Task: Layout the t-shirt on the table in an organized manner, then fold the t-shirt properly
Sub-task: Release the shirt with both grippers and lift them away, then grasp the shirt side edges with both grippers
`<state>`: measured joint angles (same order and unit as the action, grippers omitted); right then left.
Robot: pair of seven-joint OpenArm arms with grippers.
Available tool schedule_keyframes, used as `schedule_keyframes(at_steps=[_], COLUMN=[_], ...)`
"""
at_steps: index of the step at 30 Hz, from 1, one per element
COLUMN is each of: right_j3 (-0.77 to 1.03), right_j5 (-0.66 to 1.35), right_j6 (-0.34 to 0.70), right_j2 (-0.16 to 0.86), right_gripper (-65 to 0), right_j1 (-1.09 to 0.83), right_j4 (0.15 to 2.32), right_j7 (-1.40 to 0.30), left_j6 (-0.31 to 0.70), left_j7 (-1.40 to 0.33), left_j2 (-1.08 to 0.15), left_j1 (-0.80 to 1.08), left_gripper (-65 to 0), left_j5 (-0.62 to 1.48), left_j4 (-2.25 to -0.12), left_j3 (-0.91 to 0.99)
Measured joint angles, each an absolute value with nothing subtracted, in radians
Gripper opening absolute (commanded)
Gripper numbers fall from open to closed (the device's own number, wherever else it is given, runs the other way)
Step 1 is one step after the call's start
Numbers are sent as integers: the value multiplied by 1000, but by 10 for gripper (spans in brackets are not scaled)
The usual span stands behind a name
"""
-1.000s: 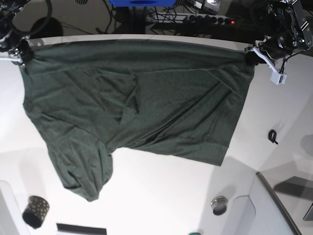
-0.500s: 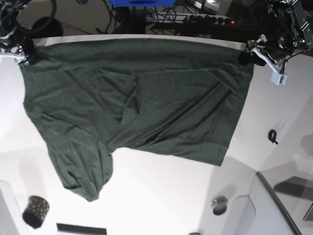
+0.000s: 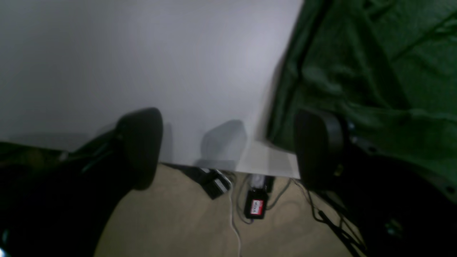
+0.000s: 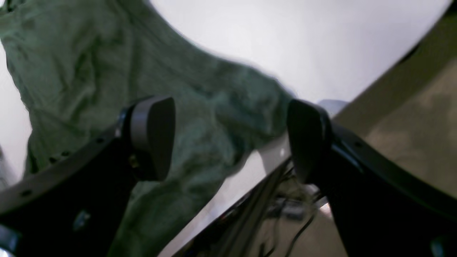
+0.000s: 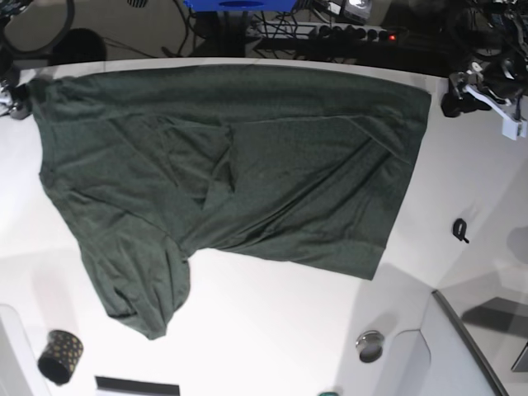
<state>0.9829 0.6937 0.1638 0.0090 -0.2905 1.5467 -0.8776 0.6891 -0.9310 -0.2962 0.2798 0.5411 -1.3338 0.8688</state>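
Note:
Next, my right gripper moves to the t-shirt's side edge (image 5: 84, 237), at the start of the bunched sleeve nearest the black cup, and closes on it there.
The dark green t-shirt (image 5: 231, 173) lies spread on the white table (image 5: 272, 330), its straight hem along the far edge and one sleeve bunched at the near left. My left gripper (image 5: 456, 97) hovers open just off the shirt's far right corner. In the left wrist view this gripper (image 3: 228, 150) holds nothing, and the t-shirt (image 3: 375, 71) lies beside its right finger. My right gripper (image 5: 12, 97) sits at the far left corner, half cut off by the frame. In the right wrist view it (image 4: 230, 139) is open above the t-shirt (image 4: 107, 71), clear of the cloth.
A black gold-dotted cup (image 5: 59, 356) stands at the near left. A small black clip (image 5: 460, 229) and a round metal piece (image 5: 370, 345) lie at the right. Past the table's far edge (image 3: 267, 164) are floor cables and a power strip (image 5: 346, 33).
Both grippers opened, let go of the shirt's far corners and drew outward. The far hem dropped flat on the table.

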Motion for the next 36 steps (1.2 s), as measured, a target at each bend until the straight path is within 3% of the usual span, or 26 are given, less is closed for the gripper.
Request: schedule_keyframes(at_steps=[5,8,10,14,18,23,32,34,36], right_j3=[786,596,489,332,204,70,12,11,11], right_j5=[575,518,495,480,472,474,471,472,472], right_j6=[170,265,294,312,316,379,382,382,382], right_j2=[129,260,319,371,398,384,378,371,366], right_gripper=[-188,-191,-191,-189,-189,-194,-203,-285,-449], right_j1=[-205,-106,0,195,340,453,466,467,467], right_j4=[1503,1378,1251,982,751,523,451,451,451], right_j7=[-800,-702,-642,-574,-466,-371,-305,-306,-306], left_j6=[690,685,692,692,586,580,580,579,580], left_j7=[-937,-952,-932,-924,-934,-931,-931,-931,-931], left_j2=[-313,-313,-309,-281,-253,-254,-264,-264,-264], left_j1=[255,229,188,119,102,101,118,122,121], left_gripper=[-110,-158,-299,-650,-650,-650,-650,-650,-650], left_j5=[542,521,540,546,532,546,546,535,536], left_j4=[-1353,-1403,-1436,-1449,-1446,-1447,-1424,-1404,-1389], left_j3=[907,820,726,602,538,510,545,548,548])
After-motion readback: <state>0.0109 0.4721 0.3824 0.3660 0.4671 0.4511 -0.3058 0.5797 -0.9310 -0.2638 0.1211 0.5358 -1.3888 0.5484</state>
